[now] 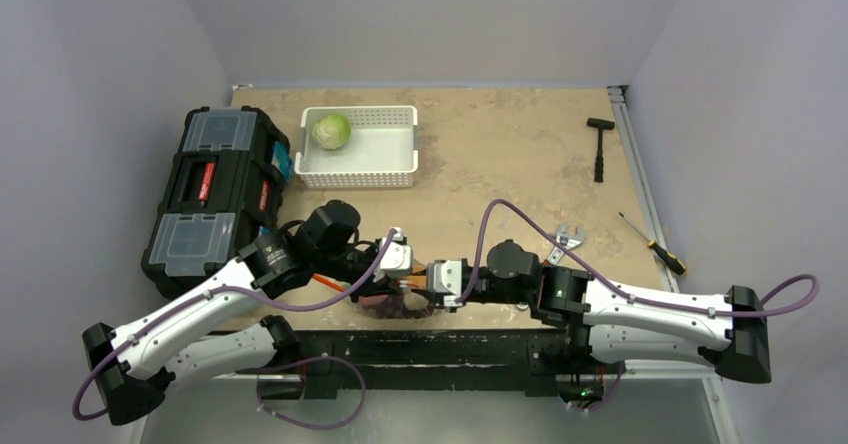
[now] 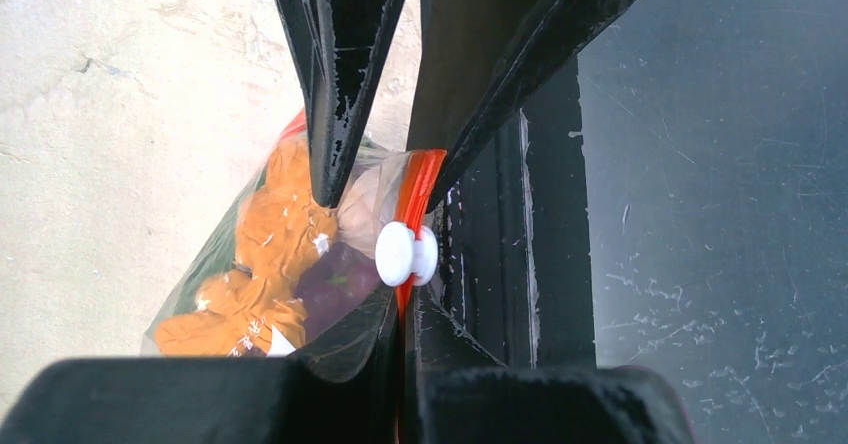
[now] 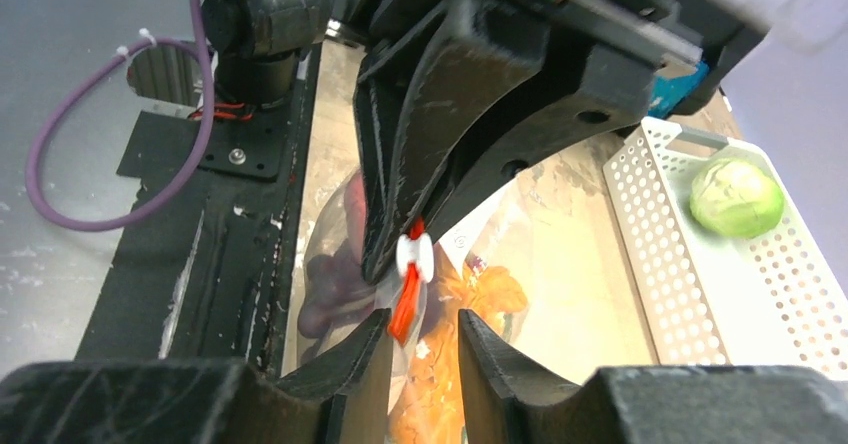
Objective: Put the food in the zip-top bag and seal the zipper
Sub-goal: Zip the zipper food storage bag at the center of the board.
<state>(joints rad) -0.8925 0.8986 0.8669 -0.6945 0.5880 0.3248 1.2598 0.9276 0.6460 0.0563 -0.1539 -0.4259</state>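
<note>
The left gripper pinches the orange-red zipper below its white slider, so the right gripper will clamp the loose end of the zipper while the left gripper takes the slider (image 2: pixel 398 254).
The clear zip-top bag (image 1: pixel 385 306) lies at the table's front edge. It holds an orange cloth (image 2: pixel 265 254), dark red grapes (image 2: pixel 335 284) and a green leafy piece (image 2: pixel 212 252). My left gripper (image 2: pixel 408 302) is shut on the orange-red zipper (image 2: pixel 420 179), just below its white slider (image 2: pixel 405 254). My right gripper (image 3: pixel 424 316) faces it, open. Its fingers (image 3: pixel 372 359) straddle the loose end of the zipper (image 3: pixel 404 309) without clamping it. The grapes (image 3: pixel 328 284) and cloth (image 3: pixel 482 299) show through the plastic. A green cabbage (image 1: pixel 331 131) lies in the white basket (image 1: pixel 362 171).
A black toolbox (image 1: pixel 215 194) stands at the left. A black hammer (image 1: pixel 599 146), a screwdriver (image 1: pixel 655 247) and a silver wrench (image 1: pixel 565 238) lie on the right. The black base rail (image 1: pixel 440 342) runs right beside the bag.
</note>
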